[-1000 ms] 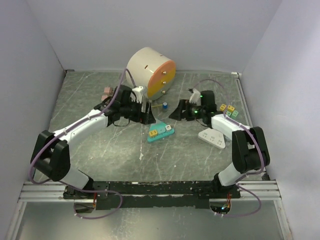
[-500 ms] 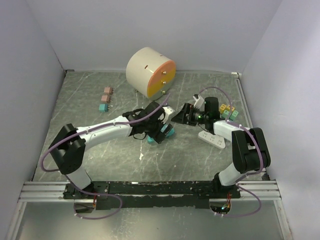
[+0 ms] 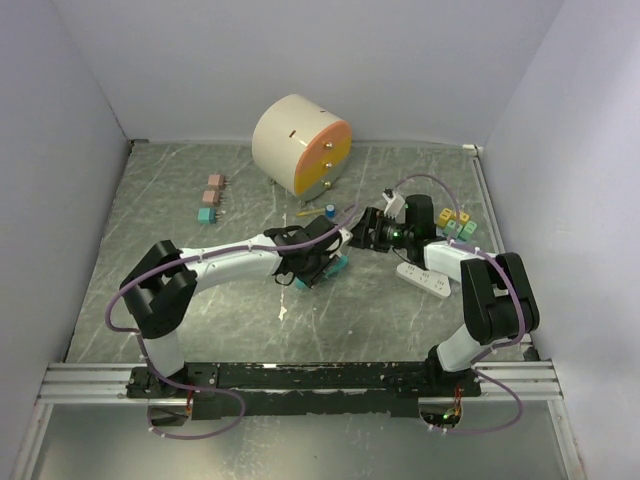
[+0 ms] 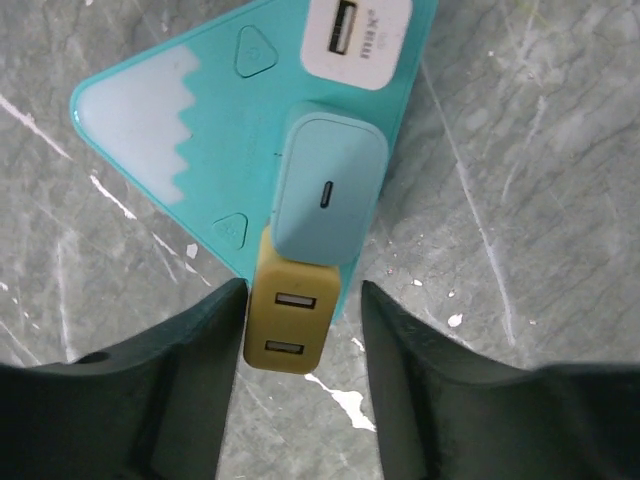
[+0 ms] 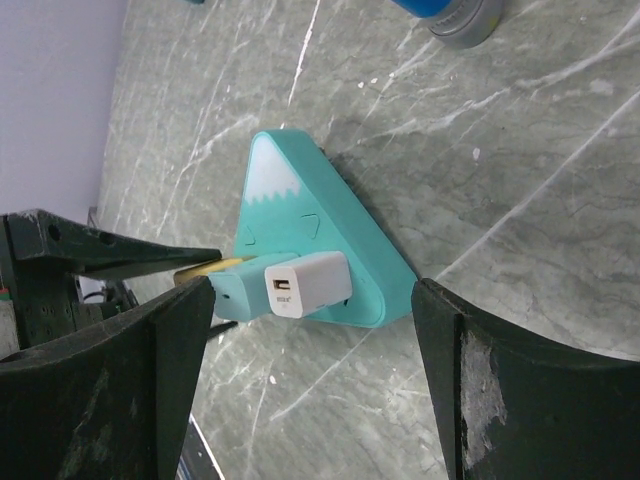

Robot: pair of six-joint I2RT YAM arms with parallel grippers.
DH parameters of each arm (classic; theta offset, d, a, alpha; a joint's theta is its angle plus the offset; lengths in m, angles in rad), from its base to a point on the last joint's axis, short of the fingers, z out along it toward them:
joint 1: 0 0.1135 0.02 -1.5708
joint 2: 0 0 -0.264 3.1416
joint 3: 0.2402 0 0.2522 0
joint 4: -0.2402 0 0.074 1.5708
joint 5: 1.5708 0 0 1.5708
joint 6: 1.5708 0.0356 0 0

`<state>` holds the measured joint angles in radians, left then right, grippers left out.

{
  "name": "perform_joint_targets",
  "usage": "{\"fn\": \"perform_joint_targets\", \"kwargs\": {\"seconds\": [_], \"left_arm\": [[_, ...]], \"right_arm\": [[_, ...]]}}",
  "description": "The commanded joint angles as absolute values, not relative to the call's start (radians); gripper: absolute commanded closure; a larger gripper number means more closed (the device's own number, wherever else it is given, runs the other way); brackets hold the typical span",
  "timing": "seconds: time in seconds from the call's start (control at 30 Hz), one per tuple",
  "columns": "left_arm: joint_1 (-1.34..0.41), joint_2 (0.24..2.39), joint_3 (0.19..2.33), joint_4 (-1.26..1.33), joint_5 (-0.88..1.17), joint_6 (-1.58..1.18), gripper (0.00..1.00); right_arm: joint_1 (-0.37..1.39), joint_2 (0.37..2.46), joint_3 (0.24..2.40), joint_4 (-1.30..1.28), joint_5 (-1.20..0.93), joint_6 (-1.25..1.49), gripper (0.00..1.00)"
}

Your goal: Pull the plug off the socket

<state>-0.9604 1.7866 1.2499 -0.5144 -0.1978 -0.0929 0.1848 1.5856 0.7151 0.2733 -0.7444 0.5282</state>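
The socket lies unclamped under the yellow plug, so the robot's right gripper needs to hold the socket's corner [image 5: 385,303] by the white plug before the left gripper pulls.
The teal triangular socket [image 4: 190,120] lies flat on the grey table, its corner just showing in the top view [image 3: 340,264]. Three plugs stand in it: white [image 4: 357,40], teal [image 4: 328,190] and yellow [image 4: 293,315]. My left gripper [image 4: 302,292] straddles the yellow plug. Its left finger [image 4: 215,330] touches the plug's side, while a gap shows at the right finger [image 4: 390,340]. My right gripper [image 5: 315,300] hangs open to the socket's right [image 3: 362,228], with the socket [image 5: 340,225] and white plug [image 5: 305,283] framed between its wide jaws and touching neither.
A cream and orange drum [image 3: 300,145] stands at the back. A small blue cylinder [image 3: 329,210] sits near the socket. A white power strip [image 3: 425,278] and coloured plugs [image 3: 455,222] lie by the right arm. Pink and teal blocks [image 3: 212,197] sit left.
My left arm swung from beside the drum over to the socket and its jaws narrowed round the yellow plug. The right gripper barely moved, staying beside the socket.
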Motion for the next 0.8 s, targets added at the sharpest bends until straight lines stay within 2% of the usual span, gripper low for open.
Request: {"fn": "perform_joint_targets", "kwargs": {"seconds": [0.0, 0.1, 0.13, 0.23, 0.27, 0.3, 0.53, 0.77], "left_arm": [[-0.966, 1.791, 1.269, -0.531, -0.269, -0.132, 0.47], [-0.952, 1.774, 1.248, -0.514, -0.262, -0.173, 0.59], [-0.939, 1.768, 1.238, -0.505, -0.242, -0.190, 0.67], [-0.899, 1.746, 1.208, -0.475, -0.169, -0.238, 0.80], [-0.876, 1.740, 1.199, -0.466, -0.135, -0.258, 0.89], [-0.860, 1.732, 1.188, -0.454, -0.103, -0.273, 0.93], [-0.788, 1.676, 1.106, -0.324, 0.124, -0.383, 0.93], [-0.779, 1.679, 1.080, -0.287, 0.172, -0.394, 0.93]], "right_arm": [[0.189, 1.576, 0.706, 0.266, -0.724, 0.522, 0.19], [0.188, 1.567, 0.697, 0.273, -0.716, 0.531, 0.19], [0.187, 1.569, 0.692, 0.279, -0.717, 0.538, 0.19], [0.186, 1.588, 0.689, 0.281, -0.717, 0.546, 0.20], [0.186, 1.594, 0.688, 0.278, -0.714, 0.544, 0.20], [0.186, 1.601, 0.687, 0.275, -0.711, 0.541, 0.20], [0.226, 1.657, 0.683, 0.354, -0.776, 0.566, 0.24], [0.248, 1.772, 0.681, 0.489, -0.832, 0.640, 0.29]]}}
